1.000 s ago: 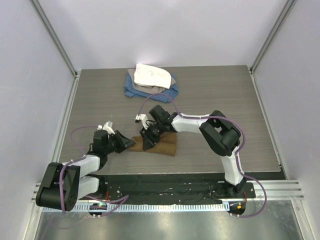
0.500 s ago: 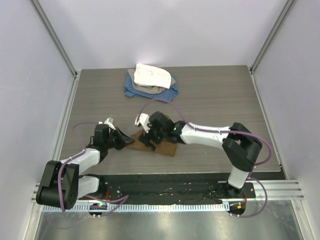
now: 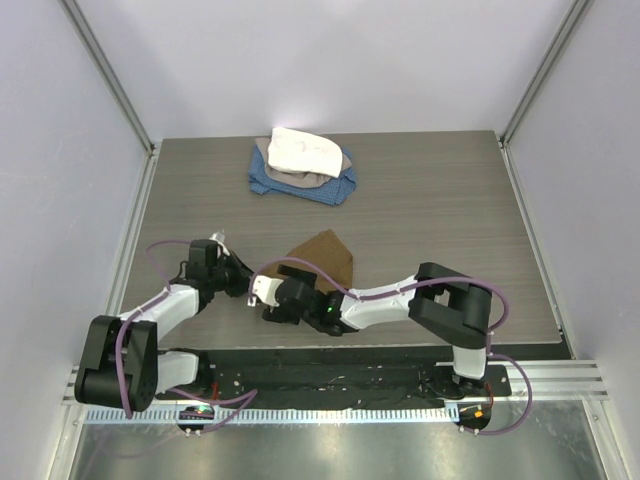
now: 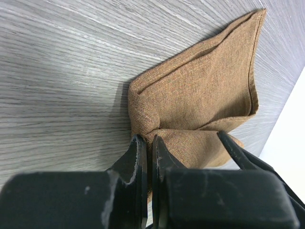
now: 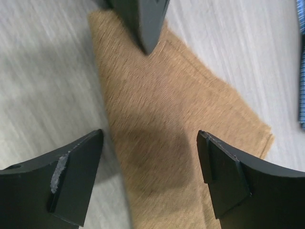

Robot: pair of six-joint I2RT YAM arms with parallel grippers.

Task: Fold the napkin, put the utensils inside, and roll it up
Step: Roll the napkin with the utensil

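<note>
I am pinching the napkin's corner in a crumpled heap with my left gripper, so next I open it and take the napkin by the edge (image 4: 142,83) beside that corner before folding.
The tan-brown napkin (image 3: 322,258) lies crumpled left of the table's middle, one corner pointing to the far side. In the left wrist view the napkin (image 4: 200,90) is folded over itself, and my left gripper (image 4: 147,141) is shut on its bunched near corner. From above, the left gripper (image 3: 243,277) sits at the napkin's left end. My right gripper (image 3: 283,292) hangs low just right of it, on the napkin's near side. Its jaws (image 5: 150,143) stand wide open above the napkin (image 5: 181,105) with nothing between them. The utensils are out of view.
A white cloth (image 3: 300,150) lies on a blue cloth (image 3: 335,185) at the back of the grey wood table (image 3: 450,200). A strip of the blue cloth (image 5: 302,71) shows at the right wrist view's edge. The right forearm (image 3: 380,305) stretches low along the near side.
The right gripper opened and stayed over the napkin. The left gripper closed on the napkin's corner. The napkin now points toward the far side.
</note>
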